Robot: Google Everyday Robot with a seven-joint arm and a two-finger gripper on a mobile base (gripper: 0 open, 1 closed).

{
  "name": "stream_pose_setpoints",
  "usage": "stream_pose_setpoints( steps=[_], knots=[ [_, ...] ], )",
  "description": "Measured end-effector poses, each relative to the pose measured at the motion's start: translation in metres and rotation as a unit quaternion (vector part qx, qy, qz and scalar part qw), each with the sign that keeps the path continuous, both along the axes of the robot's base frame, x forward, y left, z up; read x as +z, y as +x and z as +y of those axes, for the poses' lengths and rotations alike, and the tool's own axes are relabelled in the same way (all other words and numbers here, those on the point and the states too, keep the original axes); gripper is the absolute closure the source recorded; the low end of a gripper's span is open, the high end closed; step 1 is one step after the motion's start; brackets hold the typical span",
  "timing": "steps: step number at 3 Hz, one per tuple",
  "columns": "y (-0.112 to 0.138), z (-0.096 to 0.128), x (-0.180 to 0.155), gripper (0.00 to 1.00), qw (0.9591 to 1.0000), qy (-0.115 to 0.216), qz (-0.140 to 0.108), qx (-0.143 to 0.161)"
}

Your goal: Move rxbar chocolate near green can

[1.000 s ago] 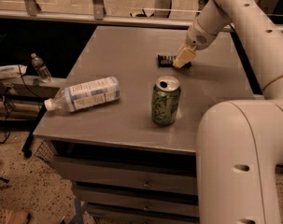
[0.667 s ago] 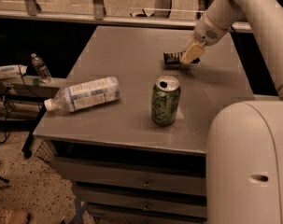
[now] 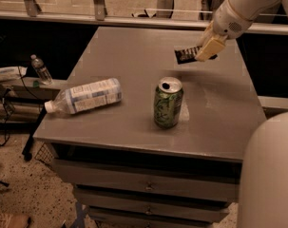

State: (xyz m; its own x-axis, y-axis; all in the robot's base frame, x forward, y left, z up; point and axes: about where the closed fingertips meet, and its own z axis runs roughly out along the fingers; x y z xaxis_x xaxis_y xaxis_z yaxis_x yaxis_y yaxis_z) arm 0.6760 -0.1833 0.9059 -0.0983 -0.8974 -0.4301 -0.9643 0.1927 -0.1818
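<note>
I need to let go of the rxbar chocolate on the grey table [image 3: 194, 99] close beside the green can, on the side toward my arm.
The rxbar chocolate [image 3: 185, 55], a small black bar with white lettering, is at the back right of the grey table [image 3: 134, 51], tilted and slightly off the surface. My gripper [image 3: 206, 50] comes in from the upper right, and its tan fingers [image 3: 209, 45] are shut on the bar's right end. The green can [image 3: 168, 103] stands upright near the table's front middle, well in front of the bar and apart from it.
A large clear plastic bottle with a white label [image 3: 84, 96] lies on its side at the table's left front. A small water bottle [image 3: 40, 69] stands on a low shelf to the left. Drawers sit under the table front. My arm's white body fills the lower right.
My gripper has closed on the bar's right end and lifted it slightly, moving it a little to the right. The can and bottle have not moved.
</note>
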Motion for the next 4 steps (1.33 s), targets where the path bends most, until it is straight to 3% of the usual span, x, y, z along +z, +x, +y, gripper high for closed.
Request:
stream_pose_setpoints(
  steps=[2,4],
  knots=[
    [-0.050,0.014,-0.027,1.00,0.9982,0.011,0.048,0.034],
    [-0.093,0.027,-0.047,1.00,0.9953,0.035,0.080,0.043]
  ],
)
